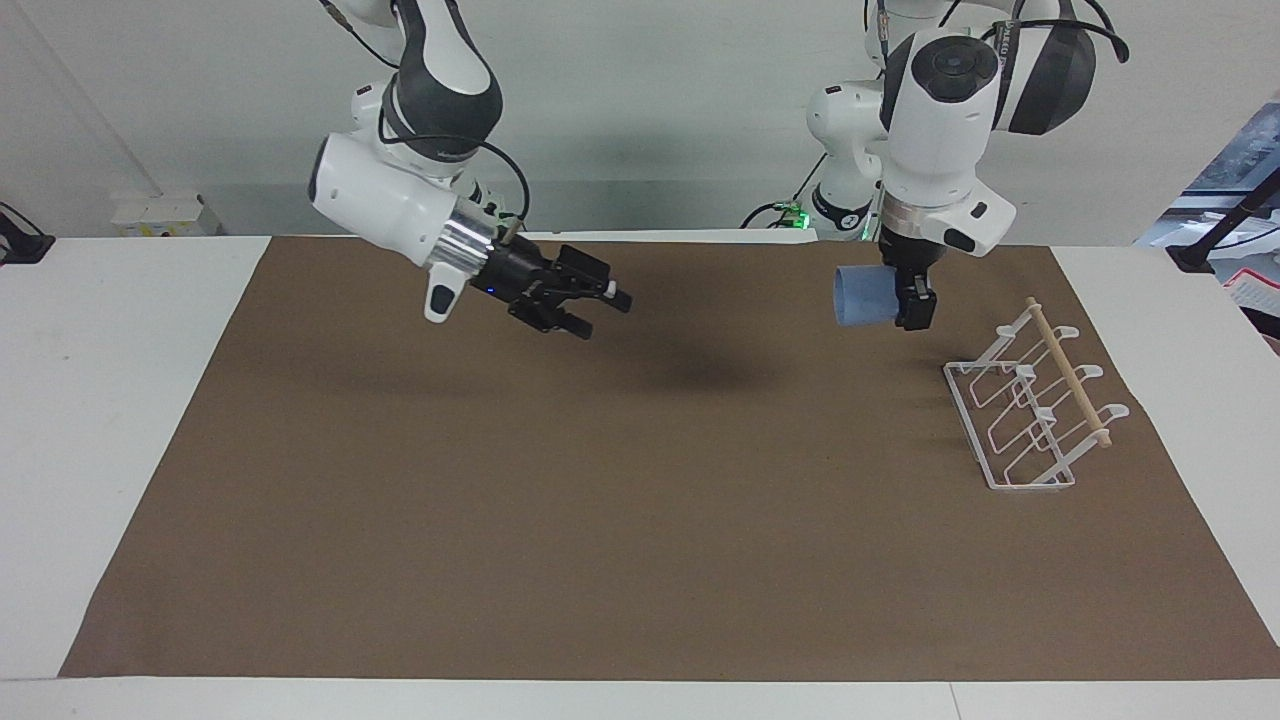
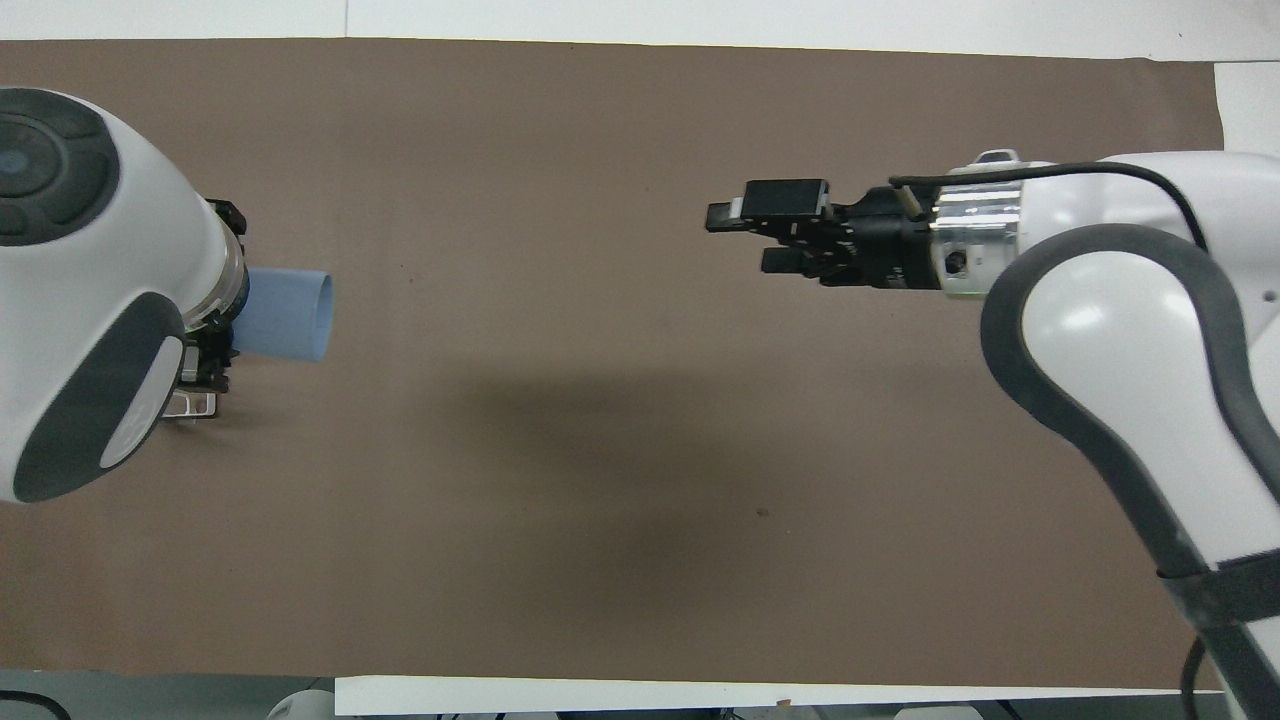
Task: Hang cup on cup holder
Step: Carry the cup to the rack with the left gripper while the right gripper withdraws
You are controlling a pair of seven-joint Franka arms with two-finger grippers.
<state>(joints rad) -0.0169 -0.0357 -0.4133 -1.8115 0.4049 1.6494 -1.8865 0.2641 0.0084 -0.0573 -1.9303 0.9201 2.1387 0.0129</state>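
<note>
Next, I release the light-blue cup from my left gripper on the white wire cup holder's outer peg [image 2: 144, 253], opposite the cup holder's uncovered corner.
The light-blue cup [image 1: 858, 297] is held on its side in the air by my left gripper [image 1: 912, 300], which is shut on its base end and points down over the brown mat. The cup's mouth faces the right arm's end of the table; it also shows in the overhead view [image 2: 290, 315]. The white wire cup holder [image 1: 1035, 412] with its wooden dowel [image 1: 1068, 372] stands on the mat at the left arm's end, a little lower than the cup and apart from it. It is hidden in the overhead view. My right gripper [image 1: 592, 308] is open and empty over the mat, also seen from overhead [image 2: 738, 232].
A brown mat [image 1: 600, 500] covers most of the white table [image 1: 120, 420]. Nothing else stands on it. The left arm's body [image 2: 90, 290] hides the mat's corner in the overhead view.
</note>
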